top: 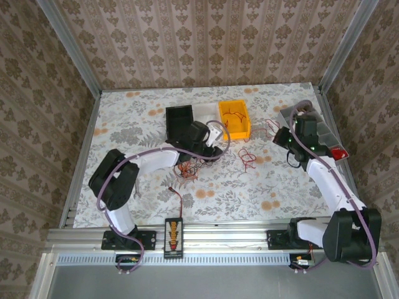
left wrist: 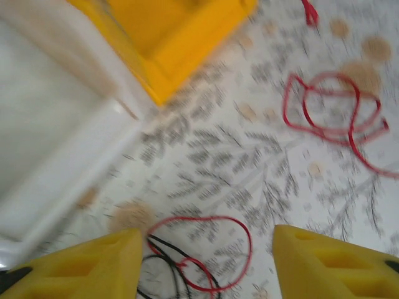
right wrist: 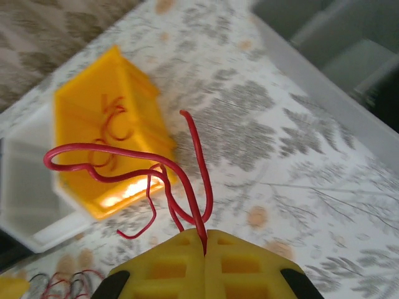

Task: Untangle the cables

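Observation:
My right gripper has the looping red cable. It will let go of the cable inside the front half of the yellow bin (top: pixel 235 126) (right wrist: pixel 117 175).
The cables (top: pixel 187 169) lie in a curly red, orange-brown and black bundle mid-table. My left gripper (top: pixel 196 162) hovers over the bundle's edge, open. Its yellow fingers (left wrist: pixel 93 265) stand wide apart, with a red loop and black strands (left wrist: pixel 199 258) on the table between them, untouched. Another red cable (left wrist: pixel 333 109) lies loose ahead to the right, the same red cable (top: pixel 247 157) seen from above. My right gripper (top: pixel 279 136) is raised right of the yellow bin. It is shut (right wrist: pixel 205 249) on a looping red cable (right wrist: pixel 193 180) that dangles from its fingertips.
A yellow bin (top: pixel 234 118) holding red cables stands at the back centre, with a white bin (top: pixel 209 119) and a black bin (top: pixel 179 119) to its left. A grey tray (top: pixel 312 124) sits at the right edge. A red-and-black lead (top: pixel 177 199) runs to a plug board (top: pixel 174 235) at the front.

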`<control>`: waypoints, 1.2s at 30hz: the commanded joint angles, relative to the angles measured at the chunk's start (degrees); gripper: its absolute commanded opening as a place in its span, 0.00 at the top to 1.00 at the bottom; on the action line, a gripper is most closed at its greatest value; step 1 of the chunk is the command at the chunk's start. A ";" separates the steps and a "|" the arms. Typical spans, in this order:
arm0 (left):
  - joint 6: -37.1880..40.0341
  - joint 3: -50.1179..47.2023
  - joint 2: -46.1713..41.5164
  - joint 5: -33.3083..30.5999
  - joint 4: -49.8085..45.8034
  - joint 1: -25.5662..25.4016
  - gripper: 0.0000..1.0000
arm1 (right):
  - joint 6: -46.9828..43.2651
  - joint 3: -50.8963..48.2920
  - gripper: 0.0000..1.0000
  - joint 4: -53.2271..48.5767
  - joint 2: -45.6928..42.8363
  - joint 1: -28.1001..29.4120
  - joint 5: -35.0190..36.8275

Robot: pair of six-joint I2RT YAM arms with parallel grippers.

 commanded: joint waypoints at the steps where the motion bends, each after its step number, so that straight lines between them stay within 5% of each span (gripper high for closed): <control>1: -8.49 -3.46 -3.86 -8.72 5.16 2.95 0.42 | -3.74 6.74 1.00 -1.70 1.20 4.57 6.32; 9: -17.59 -10.83 -12.37 -23.42 6.72 5.34 0.44 | -4.89 22.75 1.00 -5.71 18.74 10.95 18.53; 22: -19.97 -15.96 -13.48 -23.56 8.42 7.20 0.43 | -6.76 43.94 0.99 -10.10 44.07 16.07 17.76; 36: -19.11 -15.39 -10.96 -21.19 9.60 7.29 0.43 | -3.40 52.73 0.99 -21.98 57.37 16.42 11.74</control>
